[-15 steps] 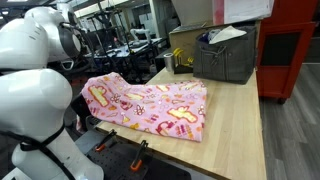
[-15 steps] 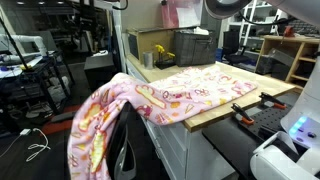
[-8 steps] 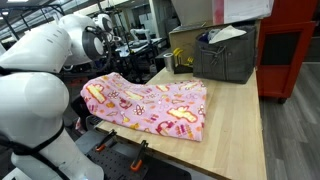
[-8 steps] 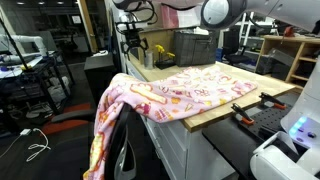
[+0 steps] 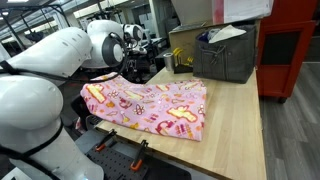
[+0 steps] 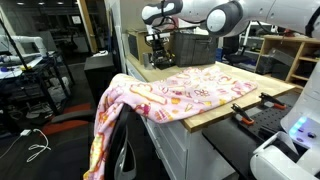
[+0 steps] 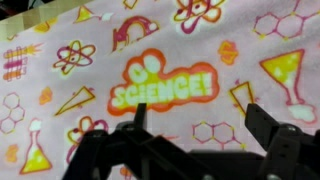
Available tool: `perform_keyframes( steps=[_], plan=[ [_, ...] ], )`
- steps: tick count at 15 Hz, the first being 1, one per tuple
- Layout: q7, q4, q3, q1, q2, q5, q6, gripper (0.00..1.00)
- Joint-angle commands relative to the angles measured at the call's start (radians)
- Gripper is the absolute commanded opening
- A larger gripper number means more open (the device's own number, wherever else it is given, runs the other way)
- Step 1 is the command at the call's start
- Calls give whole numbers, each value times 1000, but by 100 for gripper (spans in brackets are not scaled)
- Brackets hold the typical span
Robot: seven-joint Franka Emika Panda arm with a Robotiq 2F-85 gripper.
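The far side of the pink cloth (image 5: 112, 87), near the end that hangs over the table's edge, will be gripped by my gripper.
A pink cloth (image 5: 150, 105) printed with yellow and orange science pictures lies spread on the wooden table (image 5: 240, 120). One end of the pink cloth (image 6: 115, 130) hangs over the table's edge. My gripper (image 5: 137, 62) hovers above the cloth's far side, apart from it, in both exterior views (image 6: 158, 48). In the wrist view the gripper (image 7: 200, 130) stands open above the cloth (image 7: 165, 85) with its "SCIENCE" print. Nothing is between the two black fingers (image 7: 268, 125).
A grey crate (image 5: 225, 55) with papers stands at the table's back, also seen as the crate (image 6: 195, 45), with a yellow thing (image 5: 180, 60) beside it. A red cabinet (image 5: 290, 50) stands behind. Clamps (image 6: 250, 100) sit on the table's edge. The arm's white body (image 5: 40, 100) fills one side.
The gripper is open; the cloth's hanging end swung in against the black chair's back. The arm swung over to the cloth's far side on the table.
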Motion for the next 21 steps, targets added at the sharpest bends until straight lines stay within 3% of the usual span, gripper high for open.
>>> perform_keyframes(
  steps=[1,5,10,19,21],
  plan=[
    [77,51,81,-19,47,115,-107,100],
    [218,42,179,-21,87,268,-128,100],
    [378,35,262,-11,141,400,-42,100],
    [458,101,244,11,145,370,178,100],
    [450,44,240,-5,89,353,264,100]
  ],
)
